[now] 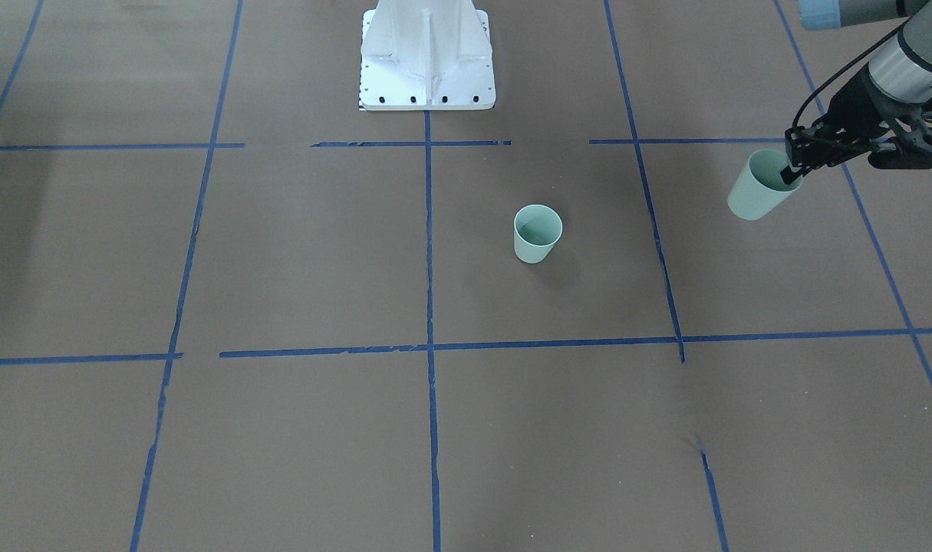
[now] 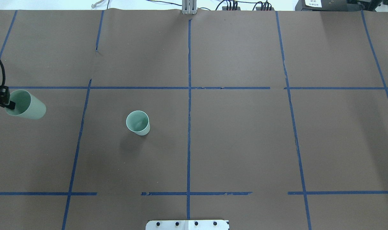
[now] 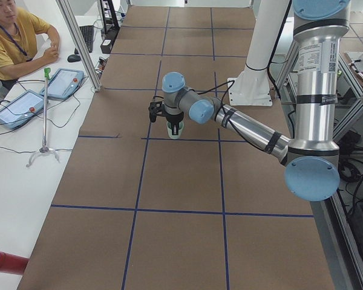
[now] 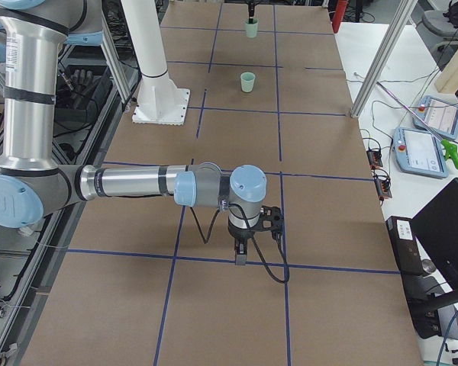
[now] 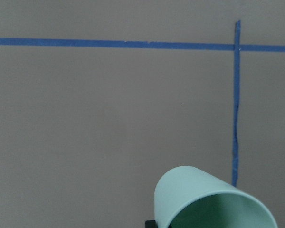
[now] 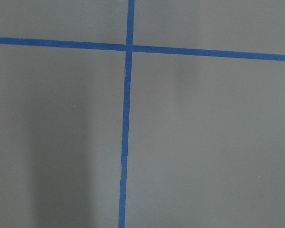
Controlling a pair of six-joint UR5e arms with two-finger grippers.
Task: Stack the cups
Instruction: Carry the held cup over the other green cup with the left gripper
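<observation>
Next, my left gripper releases the cup it holds inside the mint-green cup standing [image 1: 538, 225] near the centre line.
One pale mint-green cup [image 1: 537, 234] stands upright on the brown table, a little to my left of the centre line; it also shows in the overhead view [image 2: 138, 122] and the exterior right view [image 4: 247, 81]. My left gripper [image 1: 790, 170] is shut on the rim of the second cup [image 1: 757, 193], one finger inside it. It holds that cup upright above the table at the far left [image 2: 27, 106], well apart from the standing cup. The held cup fills the bottom of the left wrist view [image 5: 209, 202]. My right gripper [image 4: 240, 255] hangs over the table's right part; I cannot tell whether it is open.
Blue tape lines [image 2: 189, 95] divide the brown table into squares. The white robot base [image 1: 427, 69] stands at the robot's edge. A seated person [image 3: 12, 36] and tablets [image 3: 18, 107] are at the white desk along the table's long side, across from the robot base. Teach pendants [image 4: 427, 145] lie beyond the far side.
</observation>
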